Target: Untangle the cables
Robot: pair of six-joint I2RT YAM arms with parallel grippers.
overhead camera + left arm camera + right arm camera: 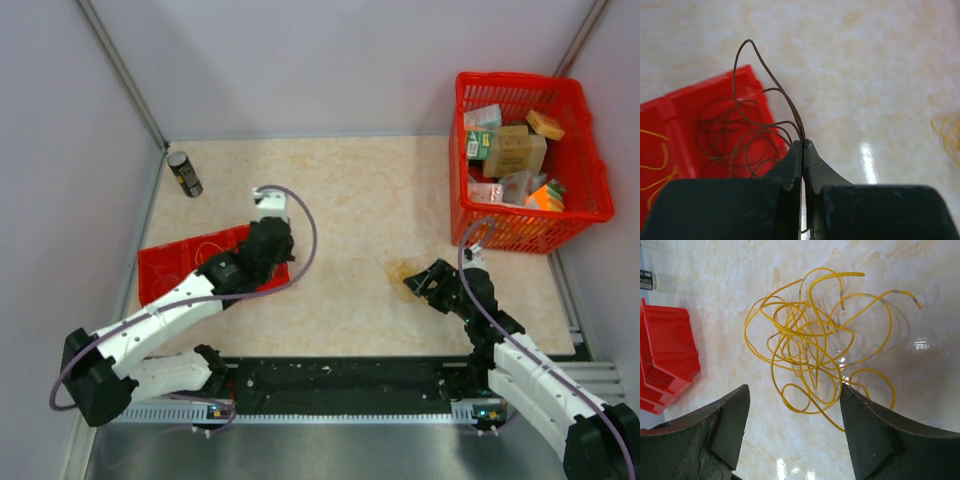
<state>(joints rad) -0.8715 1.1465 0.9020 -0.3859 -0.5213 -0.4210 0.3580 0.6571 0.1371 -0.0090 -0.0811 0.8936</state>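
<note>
The robot's right gripper needs to close on the near loops [407, 292] [814, 411] of the yellow wire tangle, where a piece of the wire crosses between that gripper's fingers.
A tangle of thin yellow wire [815, 345] lies in loose loops on the marbled table, faint in the top view [400, 272]. My right gripper [794, 390] is open, its fingers either side of the tangle's near loops; in the top view it [425, 282] sits just right of the tangle. My left gripper [803, 142] is shut on thin dark brown wire [755, 120], whose loops hang over the red bin [700, 130]. In the top view the left gripper [268, 240] is above the red bin [165, 265].
A red basket [585, 170] of small boxes stands at the back right. A dark can [184, 173] stands at the back left. Yellow wire pieces [657, 160] lie in the red bin. Grey walls close the table's sides.
</note>
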